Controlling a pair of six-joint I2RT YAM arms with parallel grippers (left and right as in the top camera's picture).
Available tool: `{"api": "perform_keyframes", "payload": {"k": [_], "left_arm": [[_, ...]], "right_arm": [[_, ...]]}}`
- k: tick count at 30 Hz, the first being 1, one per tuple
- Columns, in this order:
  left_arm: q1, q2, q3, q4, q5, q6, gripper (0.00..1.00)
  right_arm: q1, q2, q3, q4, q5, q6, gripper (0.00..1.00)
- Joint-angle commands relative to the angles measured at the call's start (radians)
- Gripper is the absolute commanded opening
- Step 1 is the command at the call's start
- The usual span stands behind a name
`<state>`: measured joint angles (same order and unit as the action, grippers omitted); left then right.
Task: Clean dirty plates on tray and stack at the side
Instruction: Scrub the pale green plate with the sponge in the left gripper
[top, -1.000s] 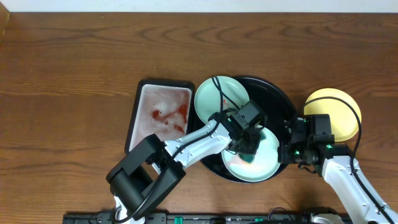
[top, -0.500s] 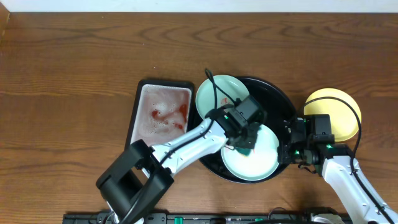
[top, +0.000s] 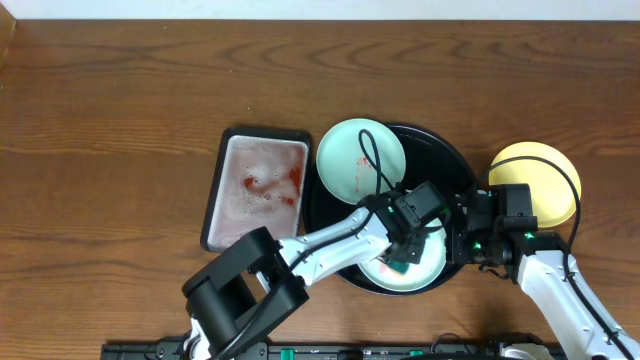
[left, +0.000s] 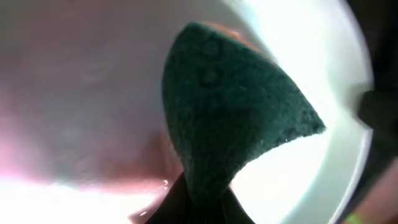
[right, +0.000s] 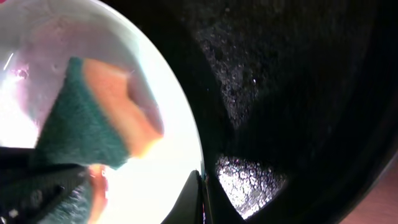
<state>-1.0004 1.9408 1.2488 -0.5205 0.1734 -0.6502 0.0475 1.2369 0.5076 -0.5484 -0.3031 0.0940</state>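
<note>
Next, I let go of the green sponge with my left gripper on the rectangular tray's smeared bottom (top: 265, 214), beside the red stains.
A mint-green plate (top: 428, 270) lies at the front of the round black tray (top: 446, 158). My left gripper (top: 404, 256) is shut on a green and orange sponge (left: 230, 124) and presses it onto this plate (left: 292, 180). Pink smears show on the plate beside the sponge. My right gripper (top: 456, 244) is shut on the plate's right rim (right: 202, 186); the sponge (right: 93, 124) also shows in the right wrist view. A second mint plate (top: 350, 155) with red smears lies on the tray's back left. The yellow plate (top: 540, 180) lies on the bare wood tabletop (top: 120, 120) to the right of the tray.
A grey rectangular tray (top: 257, 165) with foamy, red-stained water stands just left of the black tray. The wet black tray floor (right: 298, 93) shows in the right wrist view. Cables run over the back plate and the yellow plate.
My left gripper has swept the sponge a short way toward the plate's front. The back mint plate is less covered by the arm. The right arm has held still.
</note>
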Motion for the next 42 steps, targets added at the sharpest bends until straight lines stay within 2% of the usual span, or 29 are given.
{"api": "perform_keyframes", "payload": {"k": [1, 9, 17, 20, 29, 37, 40, 42], "left_arm": [[0.062, -0.016, -0.019, -0.077, -0.107, 0.029, 0.08], [0.084, -0.147, -0.02, -0.048, -0.103, 0.027, 0.07], [0.012, -0.079, -0.041, 0.061, -0.098, -0.048, 0.08], [-0.01, -0.039, -0.041, 0.066, -0.097, -0.042, 0.07], [0.04, -0.032, -0.04, -0.071, -0.236, 0.046, 0.07], [0.127, -0.224, -0.04, -0.132, -0.238, 0.101, 0.07], [0.162, -0.325, -0.04, -0.175, -0.238, 0.101, 0.07], [0.201, -0.373, -0.04, -0.205, -0.239, 0.114, 0.07]], "right_arm": [[0.007, -0.001, -0.004, 0.006, 0.007, -0.013, 0.01], [0.006, -0.001, -0.004, 0.006, 0.007, -0.013, 0.01], [0.006, -0.001, -0.004, 0.002, 0.007, -0.013, 0.01], [0.006, -0.001, -0.004, 0.002, 0.007, -0.013, 0.01], [0.006, -0.001, -0.004, -0.005, 0.007, -0.013, 0.01], [0.006, -0.001, -0.004, 0.019, 0.007, -0.013, 0.01], [0.006, -0.001, -0.004, 0.061, 0.007, -0.013, 0.13], [0.006, -0.001, -0.004, 0.084, 0.007, -0.013, 0.15]]}}
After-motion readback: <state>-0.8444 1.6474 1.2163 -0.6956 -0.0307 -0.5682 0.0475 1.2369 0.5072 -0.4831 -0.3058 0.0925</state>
